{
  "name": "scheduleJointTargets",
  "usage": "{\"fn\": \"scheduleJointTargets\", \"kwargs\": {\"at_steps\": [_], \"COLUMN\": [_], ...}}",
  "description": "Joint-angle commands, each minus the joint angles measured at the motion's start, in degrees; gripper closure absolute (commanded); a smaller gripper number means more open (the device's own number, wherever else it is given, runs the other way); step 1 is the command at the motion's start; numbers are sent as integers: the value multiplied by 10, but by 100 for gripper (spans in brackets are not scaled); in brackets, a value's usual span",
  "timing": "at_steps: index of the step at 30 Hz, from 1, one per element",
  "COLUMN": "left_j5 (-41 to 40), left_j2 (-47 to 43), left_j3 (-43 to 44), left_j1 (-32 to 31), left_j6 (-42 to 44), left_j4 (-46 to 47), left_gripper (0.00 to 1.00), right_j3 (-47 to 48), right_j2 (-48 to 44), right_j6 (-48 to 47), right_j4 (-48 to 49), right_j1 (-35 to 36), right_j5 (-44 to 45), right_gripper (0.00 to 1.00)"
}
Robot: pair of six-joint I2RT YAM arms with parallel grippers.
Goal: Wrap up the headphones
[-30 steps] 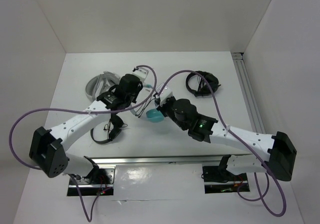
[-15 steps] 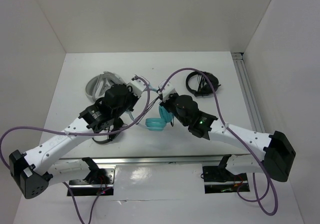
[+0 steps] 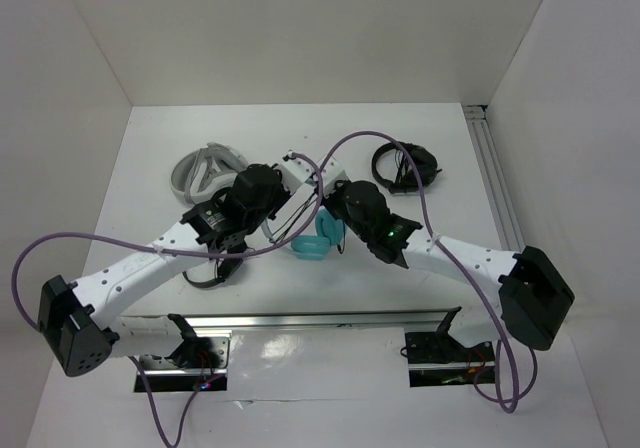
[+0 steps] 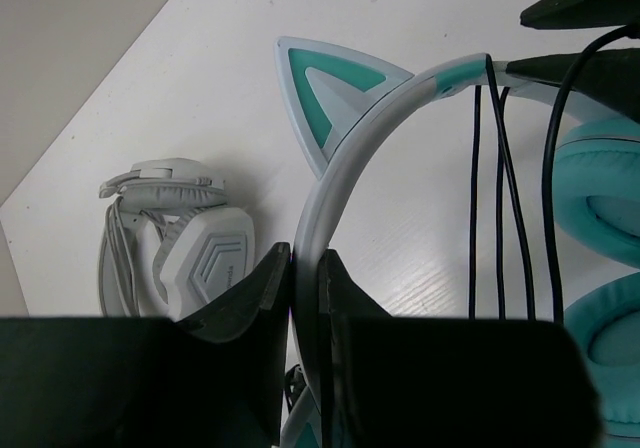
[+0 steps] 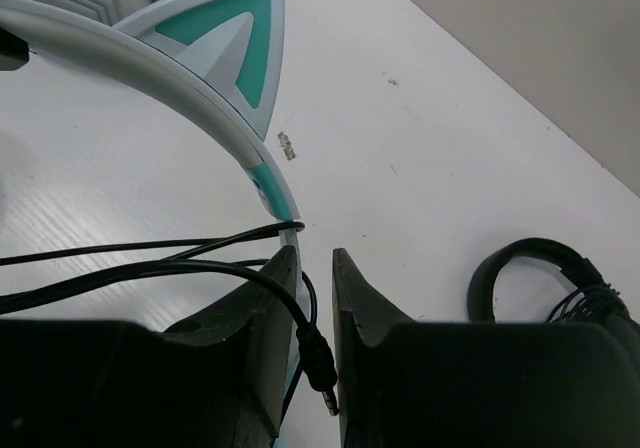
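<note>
The robot's left gripper needs to release the headphones on the table (image 3: 310,172) between the grey-white headset and the black headphones.
The headphones (image 3: 311,244) are held up above mid-table, teal cups toward the near side, the white headband (image 4: 345,158) arching to a teal cat ear (image 4: 330,83). My left gripper (image 4: 305,258) is shut on the headband. Several turns of thin black cable (image 4: 497,218) cross the band by the cups (image 4: 600,183). From the right, my right gripper (image 5: 316,253) sits at the band's end (image 5: 270,183), jaws a narrow gap apart. The cable's plug (image 5: 322,363) hangs loose in that gap against the right finger. In the top view both grippers meet over the band: left (image 3: 287,180), right (image 3: 326,192).
A grey-white headset (image 3: 205,166) lies at the back left, close beside my left fingers (image 4: 250,288). Black headphones (image 3: 405,166) sit at the back right. Another black headset (image 3: 215,268) lies under the left arm. A metal rail (image 3: 495,193) runs along the right edge.
Both arms have shifted over the headphones, and the teal cups have turned and moved slightly. The right jaws have parted a little around the plug. The left grip stays shut.
</note>
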Motion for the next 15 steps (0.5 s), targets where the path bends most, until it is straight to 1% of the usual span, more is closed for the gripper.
{"fn": "scheduleJointTargets", "kwargs": {"at_steps": [1,4,6,8,10,11,14,15], "left_j5": [34,55,67,77,92,99,113,113], "left_j2": [16,23,23,23,18,18,18,18], "left_j3": [33,33,33,28,23,17,17,17], "left_j1": [-14,-7,1,8,8,14,19,24], "left_j6": [14,20,20,20,20,20,15,8], "left_j4": [-22,-22,-22,-22,-10,-10,-10,-10], "left_gripper": [100,100,100,100,100,100,100,100], "right_j3": [13,25,25,31,46,51,69,75], "right_j2": [22,22,22,22,22,22,33,40], "right_j6": [-15,-15,-9,-9,-9,-4,1,1], "right_j4": [10,-13,-26,-51,-68,-87,-116,-126], "right_j1": [-43,-67,-79,-99,-110,-120,-130,-137], "right_j5": [47,14,-5,-57,-90,-124,-166,-192], "right_gripper": [72,71,66,65,62,62,59,57]}}
